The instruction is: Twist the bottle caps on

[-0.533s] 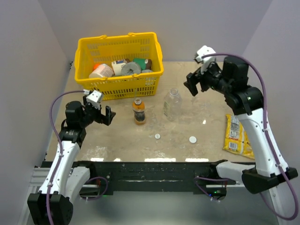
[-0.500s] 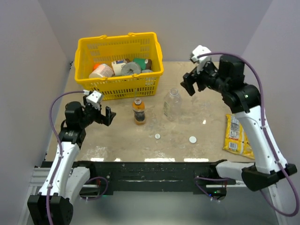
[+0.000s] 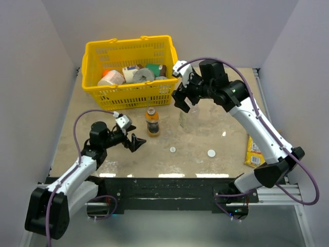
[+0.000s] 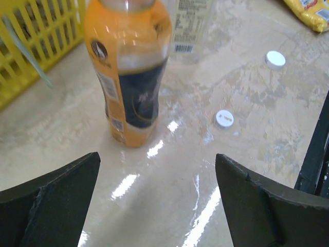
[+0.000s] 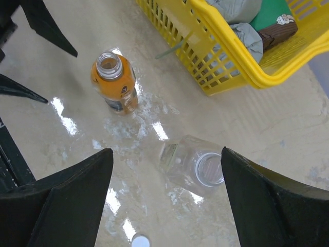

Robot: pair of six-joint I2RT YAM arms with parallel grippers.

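The robot's left gripper needs to close on the lower part of the dark label (image 3: 153, 128) (image 4: 138, 113) on the bottle of orange liquid.
The orange-liquid bottle (image 3: 151, 122) with a dark label stands uncapped in mid-table; it also shows in the left wrist view (image 4: 131, 72) and the right wrist view (image 5: 114, 85). The clear ribbed bottle (image 3: 188, 114) stands uncapped to its right, and shows from above in the right wrist view (image 5: 195, 167). Two white caps (image 3: 173, 150) (image 3: 211, 153) lie loose in front of the bottles; both appear in the left wrist view (image 4: 224, 118) (image 4: 275, 59). My left gripper (image 3: 134, 141) (image 4: 157, 170) is open and empty, low, just front-left of the orange bottle. My right gripper (image 3: 181, 99) (image 5: 166, 154) is open and empty, above the clear bottle.
A yellow basket (image 3: 128, 95) holding several items stands at the back left, just behind the bottles (image 5: 247, 72). A yellow snack packet (image 3: 255, 150) lies at the right edge. The black front rail (image 3: 164, 185) runs along the near edge.
My right arm has swung left from the back right to above the clear bottle. My left arm has reached forward and lower toward the orange bottle. The bottles and caps have not moved.
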